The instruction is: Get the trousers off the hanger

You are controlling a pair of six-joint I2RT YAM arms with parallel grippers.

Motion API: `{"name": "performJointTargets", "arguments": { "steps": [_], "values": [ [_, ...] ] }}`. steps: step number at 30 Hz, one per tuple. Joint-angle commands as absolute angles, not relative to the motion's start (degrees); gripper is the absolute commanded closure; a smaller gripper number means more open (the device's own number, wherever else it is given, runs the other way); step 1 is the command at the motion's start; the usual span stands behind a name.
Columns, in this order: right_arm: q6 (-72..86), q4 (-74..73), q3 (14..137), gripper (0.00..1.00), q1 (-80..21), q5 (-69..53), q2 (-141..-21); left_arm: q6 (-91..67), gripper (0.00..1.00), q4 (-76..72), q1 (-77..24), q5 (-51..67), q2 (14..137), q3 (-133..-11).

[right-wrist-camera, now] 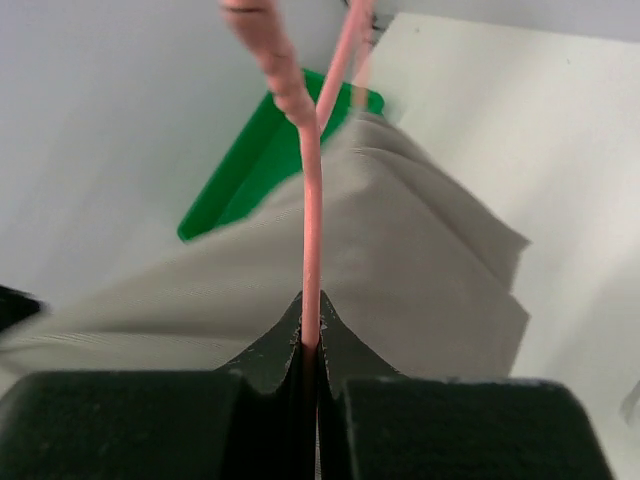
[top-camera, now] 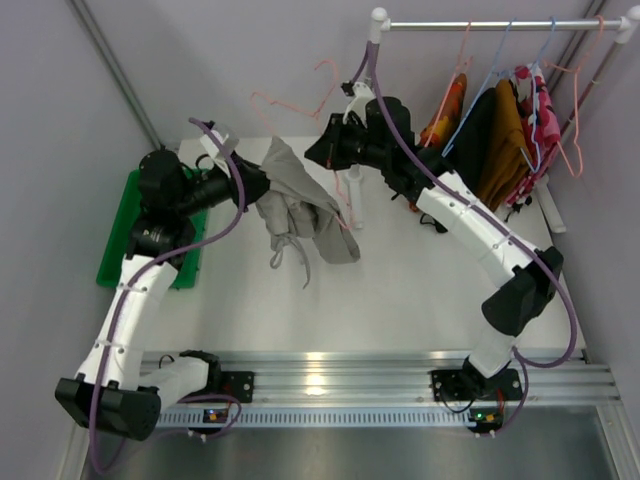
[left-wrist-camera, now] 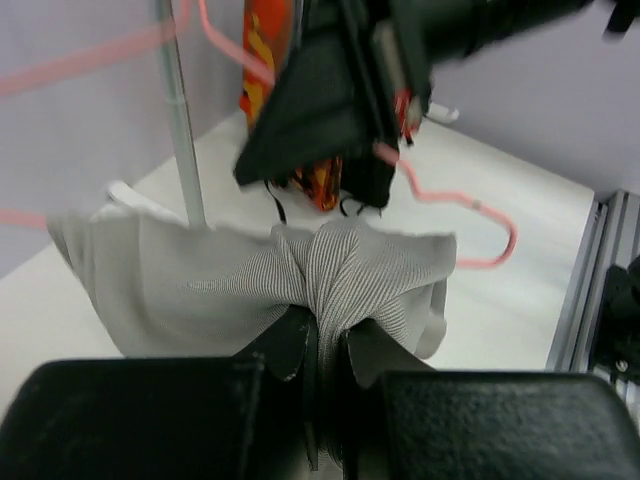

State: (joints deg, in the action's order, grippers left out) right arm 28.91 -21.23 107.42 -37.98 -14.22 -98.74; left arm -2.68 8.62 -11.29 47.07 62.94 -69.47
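The left gripper needs to release the light grey trousers around the middle of the green tray (top-camera: 171, 236).
The light grey trousers (top-camera: 297, 207) hang bunched between the two grippers above the table, drawstring (top-camera: 279, 254) dangling. My left gripper (top-camera: 258, 185) is shut on a fold of the trousers (left-wrist-camera: 240, 285), with the fabric pinched between its fingers (left-wrist-camera: 288, 340). My right gripper (top-camera: 318, 152) is shut on the salmon-pink wire hanger (top-camera: 298, 112) and holds it up off the rack. In the right wrist view the pink wire (right-wrist-camera: 311, 230) runs straight up from the shut jaws, with the trousers (right-wrist-camera: 420, 260) behind it. One of the hanger's rounded ends (left-wrist-camera: 470, 205) shows in the left wrist view.
A white clothes rack (top-camera: 500, 24) at the back right carries black (top-camera: 478, 135), mustard-orange (top-camera: 507, 140) and red patterned garments on light blue and pink hangers (top-camera: 497, 65). Its near post (top-camera: 356, 195) stands right beside the trousers. A green tray (top-camera: 120, 240) lies at the left.
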Motion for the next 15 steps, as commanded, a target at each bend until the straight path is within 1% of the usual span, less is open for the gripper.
{"name": "performJointTargets", "arguments": {
  "steps": [1,4,7,8,9,14,15],
  "values": [
    [27.4,-15.5,103.8,1.00,-37.2,-12.6,-95.6,-10.2,1.00,2.3,-10.8,43.0,61.6,-77.2],
    [28.3,-14.8,100.2,1.00,-37.3,-12.8,-95.6,-13.4,1.00,2.5,-10.7,36.9,61.5,-80.9],
    [28.0,-13.5,96.3,1.00,-37.2,-13.4,-95.2,-14.8,1.00,5.9,-10.7,26.4,62.0,-86.3],
    [27.6,-13.2,95.5,1.00,-37.3,-13.4,-95.0,-14.8,1.00,6.7,-10.7,26.4,62.1,-87.9],
    [27.2,-13.1,94.8,1.00,-37.2,-13.5,-94.9,-14.9,1.00,7.3,-10.6,22.5,62.1,-90.3],
    [24.4,-13.7,91.6,1.00,-37.4,-14.0,-94.0,-14.6,1.00,7.6,-10.6,13.3,61.0,-95.9],
    [24.0,-13.8,91.1,1.00,-37.6,-14.0,-94.0,-14.2,1.00,8.6,-10.6,8.7,61.1,-97.2]
  ]
}}
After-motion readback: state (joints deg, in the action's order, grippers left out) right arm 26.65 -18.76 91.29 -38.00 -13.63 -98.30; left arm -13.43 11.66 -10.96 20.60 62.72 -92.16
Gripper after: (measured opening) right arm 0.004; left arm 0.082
